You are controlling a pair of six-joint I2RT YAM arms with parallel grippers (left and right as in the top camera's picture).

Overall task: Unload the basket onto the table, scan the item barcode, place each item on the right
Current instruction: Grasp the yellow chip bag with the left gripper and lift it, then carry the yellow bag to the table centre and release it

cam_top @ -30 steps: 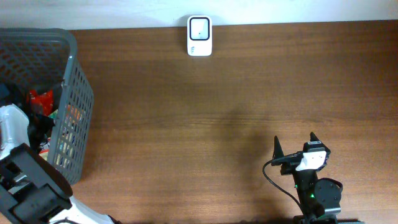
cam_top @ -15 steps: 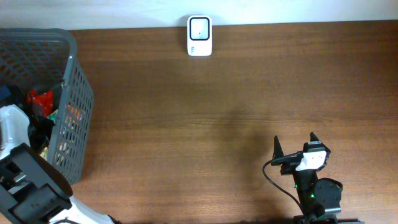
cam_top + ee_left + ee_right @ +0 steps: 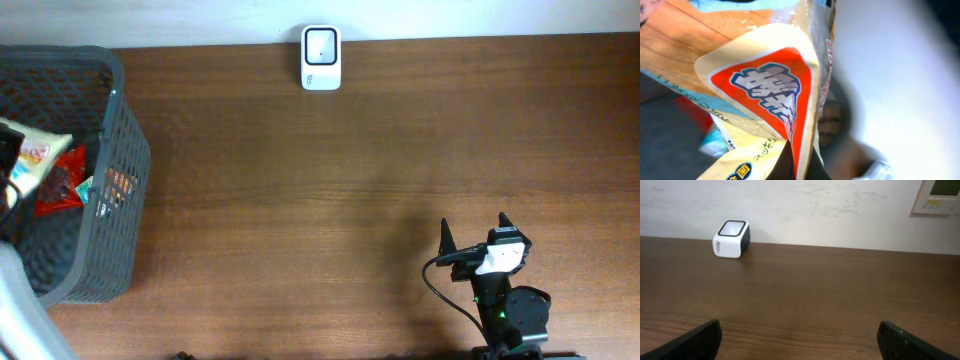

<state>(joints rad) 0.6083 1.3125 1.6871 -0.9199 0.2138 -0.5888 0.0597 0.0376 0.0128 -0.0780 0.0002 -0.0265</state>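
My left gripper is going to set the cleaning product packet free on the brown table (image 3: 361, 182), in the space between the white scanner and my right gripper.
A cream and orange cleaning product bag (image 3: 33, 152) hangs over the grey mesh basket (image 3: 122, 150) at the far left. My left gripper (image 3: 5, 160) shows only at the picture's edge there. In the left wrist view the bag (image 3: 765, 85) fills about the left half of the frame, and my left gripper (image 3: 801, 169) is shut on its folded edge, with dark fingers on either side. No barcode shows on the bag. The white scanner (image 3: 321, 58) stands at the table's back edge, also in the right wrist view as the scanner (image 3: 732, 239). My right gripper (image 3: 473, 235) rests open near the front right, and in its own view the gripper (image 3: 800, 337) holds nothing.
A red packet (image 3: 58, 188) and other wrappers lie inside the basket. Brown table (image 3: 300, 200) stretches between the basket and the right arm. A white wall with a wall panel (image 3: 939, 195) lies behind the scanner.
My left gripper has shut on the cleaning product bag and lifted it up out of the basket. The white left arm has risen over the basket. The right arm has not moved.
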